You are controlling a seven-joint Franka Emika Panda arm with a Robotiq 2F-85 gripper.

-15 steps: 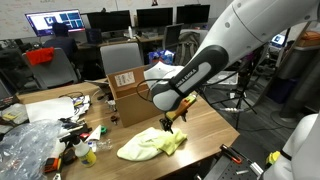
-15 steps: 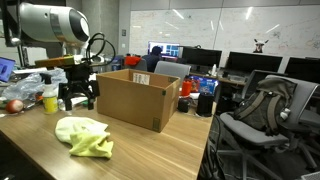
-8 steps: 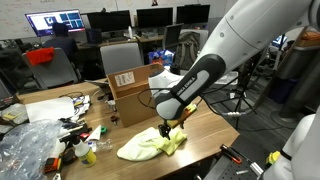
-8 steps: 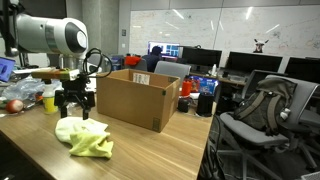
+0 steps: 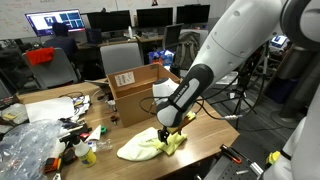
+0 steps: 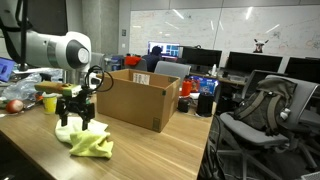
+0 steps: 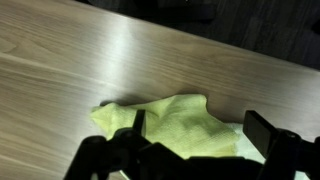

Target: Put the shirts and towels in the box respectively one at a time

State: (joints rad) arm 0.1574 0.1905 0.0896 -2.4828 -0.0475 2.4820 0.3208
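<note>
My gripper is to close next on the middle of the yellow-green towel (image 5: 173,140) (image 7: 165,129), and it will leave the pale cloth next to it lying on the table.
A crumpled yellow-green towel (image 5: 147,146) (image 6: 86,141) (image 7: 180,122) lies on the wooden table near its front edge. My gripper (image 5: 166,132) (image 6: 74,126) (image 7: 196,128) hangs open just above it, fingers pointing down on either side of a fold, with nothing between them. The brown cardboard box (image 5: 138,88) (image 6: 138,98) with a white label stands open behind the towel, farther back on the table. No shirt can be told apart in these views.
Bottles, cables and a crinkled plastic bag (image 5: 25,145) clutter one end of the table (image 5: 215,128). An apple and a yellow-labelled spray bottle (image 6: 49,101) stand behind the arm. An office chair (image 6: 258,112) stands beyond the table's side edge.
The gripper has come down from beside the box to just over the towel, staying open. The towel and box have not moved.
</note>
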